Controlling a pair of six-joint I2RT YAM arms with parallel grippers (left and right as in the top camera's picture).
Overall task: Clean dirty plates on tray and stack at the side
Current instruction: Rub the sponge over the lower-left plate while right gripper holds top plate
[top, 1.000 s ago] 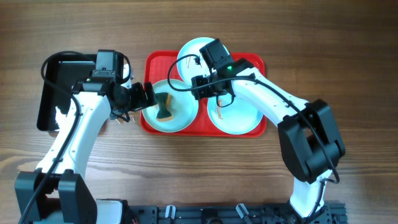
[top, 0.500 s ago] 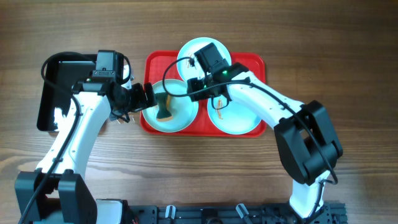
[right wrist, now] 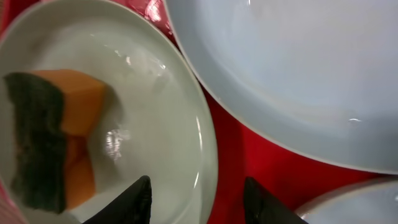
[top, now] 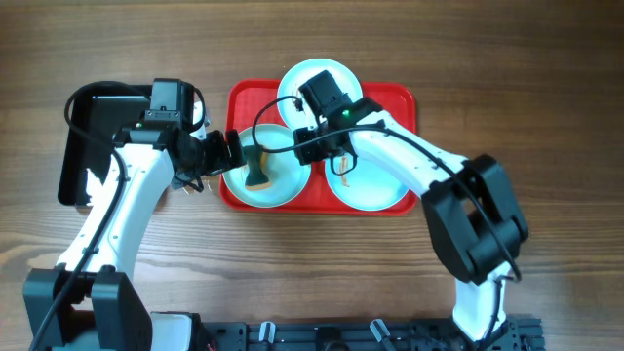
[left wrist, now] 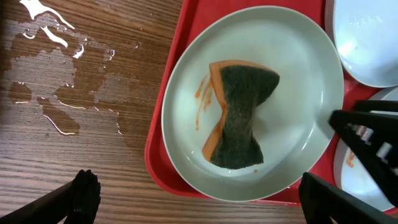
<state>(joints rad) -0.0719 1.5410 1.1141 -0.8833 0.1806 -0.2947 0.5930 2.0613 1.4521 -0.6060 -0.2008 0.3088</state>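
Note:
My left gripper should close on the narrow middle (top: 255, 169) (left wrist: 238, 114) of the orange sponge, between its two wide ends, because the plate needs wiping.
Three pale turquoise plates sit on the red tray (top: 234, 99): a left plate (top: 281, 187), a back plate (top: 314, 72) and a right plate (top: 378, 191). An orange sponge with a dark green scouring side (top: 258, 172) lies on the left plate (left wrist: 298, 93), beside orange smears. My left gripper (top: 228, 152) is open at that plate's left edge; in its wrist view (left wrist: 199, 200) its jaws span the plate's near rim. My right gripper (top: 308, 146) is open, low over the left plate's right rim (right wrist: 208, 143), one finger over the plate, the other over the tray (right wrist: 249, 155).
A glossy black tray (top: 83, 146) stands at the far left. Spilled water (left wrist: 56, 93) lies on the wooden table left of the red tray. The back plate (right wrist: 292, 74) and the right plate (right wrist: 364, 208) lie close to my right gripper.
My right gripper has moved slightly left and to the front, staying near the left plate's right rim. The left arm and the sponge have not moved.

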